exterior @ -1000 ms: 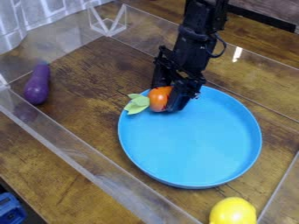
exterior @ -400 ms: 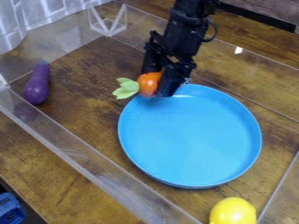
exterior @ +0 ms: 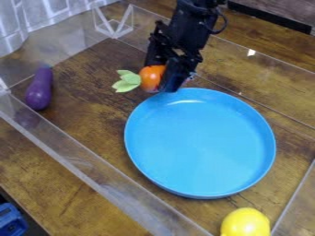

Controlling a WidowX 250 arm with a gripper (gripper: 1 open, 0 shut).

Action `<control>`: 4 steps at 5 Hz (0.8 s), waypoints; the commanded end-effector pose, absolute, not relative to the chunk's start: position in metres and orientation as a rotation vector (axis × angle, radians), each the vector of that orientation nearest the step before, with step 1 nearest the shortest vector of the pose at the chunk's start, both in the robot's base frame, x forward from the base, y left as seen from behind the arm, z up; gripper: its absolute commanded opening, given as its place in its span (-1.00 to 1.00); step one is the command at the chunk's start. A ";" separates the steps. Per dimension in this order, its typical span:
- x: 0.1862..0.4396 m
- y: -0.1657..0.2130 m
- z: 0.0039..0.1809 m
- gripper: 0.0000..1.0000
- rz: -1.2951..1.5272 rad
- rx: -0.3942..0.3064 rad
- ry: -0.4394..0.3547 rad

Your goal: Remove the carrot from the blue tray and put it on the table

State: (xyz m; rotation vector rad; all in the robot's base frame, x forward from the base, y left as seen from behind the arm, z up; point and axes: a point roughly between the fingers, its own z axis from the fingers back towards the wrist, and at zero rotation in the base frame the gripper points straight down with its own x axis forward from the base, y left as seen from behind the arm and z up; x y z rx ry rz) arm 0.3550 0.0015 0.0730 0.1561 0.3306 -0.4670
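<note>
My gripper is holding the carrot. It will let go of it on the wooden table (exterior: 88, 81) close beside the purple eggplant, with the carrot's leaves toward the eggplant.
The orange carrot (exterior: 149, 77) with its green leafy top (exterior: 127, 81) hangs in my gripper (exterior: 160, 77), which is shut on it. It sits just past the upper-left rim of the blue tray (exterior: 204, 140), above the wooden table (exterior: 87, 106). The black arm comes down from the top of the view, and its fingers hide the carrot's right side. Nothing lies in the tray.
A purple eggplant (exterior: 40, 88) lies at the left by the clear acrylic wall (exterior: 50, 138). A yellow lemon (exterior: 245, 223) sits at the bottom right, near the tray. A clear acrylic stand (exterior: 114, 20) is at the back left.
My gripper has lifted the carrot off the tray's upper-left edge and carried it up and to the left, out over the table beside the rim.
</note>
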 end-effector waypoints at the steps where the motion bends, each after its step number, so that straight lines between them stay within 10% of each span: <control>1: 0.358 0.014 0.117 -1.00 -0.442 0.187 0.216; 4: 0.342 0.047 0.119 -1.00 -0.431 0.227 0.236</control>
